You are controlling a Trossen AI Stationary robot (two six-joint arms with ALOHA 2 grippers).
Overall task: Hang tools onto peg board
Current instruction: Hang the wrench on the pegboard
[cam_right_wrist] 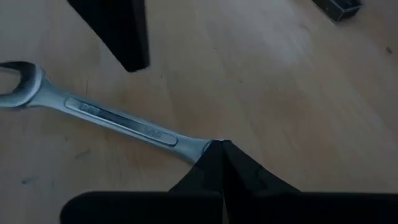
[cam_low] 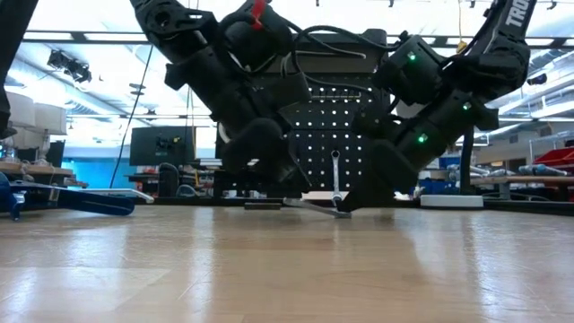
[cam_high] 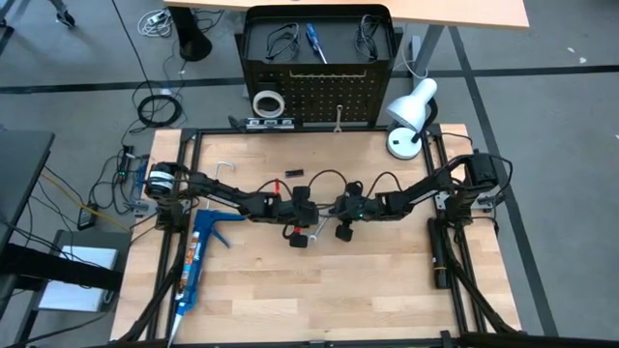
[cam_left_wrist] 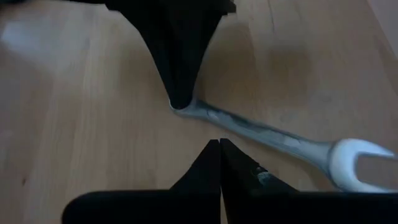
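Note:
The wrench's handle is beside my shut left gripper, so that gripper should open and grab the wrench's open-jaw end (cam_left_wrist: 346,164) while my right gripper pins the wrench's closed end.
A silver open-ended wrench (cam_right_wrist: 118,121) lies on the wooden table near its middle. In the low view the wrench (cam_low: 316,207) shows as a thin silver bar. My right gripper (cam_right_wrist: 222,148) is shut, with its tips on the wrench's end away from the open jaw. My left gripper (cam_left_wrist: 219,146) is shut too. It hovers beside the wrench's shaft (cam_left_wrist: 261,132), and I cannot tell whether it touches. From above, the left gripper (cam_high: 315,220) and right gripper (cam_high: 335,214) are close, with a gap between their tips. The peg board (cam_high: 319,97) stands at the far edge. My right gripper sets its shut fingertips (cam_left_wrist: 180,99) on the wrench's closed end (cam_right_wrist: 200,148), slanting down from the table's right. The tips cover that end, so whether it is pinched or only pressed cannot be told. The shaft and open jaw (cam_right_wrist: 17,79) lie toward the table's left.
On the peg board hang a white tape ring (cam_high: 268,101) and another wrench (cam_high: 338,118); a blue screwdriver (cam_high: 314,41) and wire loops (cam_high: 280,39) lie in the tray behind it. A white lamp (cam_high: 411,116) stands at the far right. A blue caulking gun (cam_high: 203,251) lies at the left.

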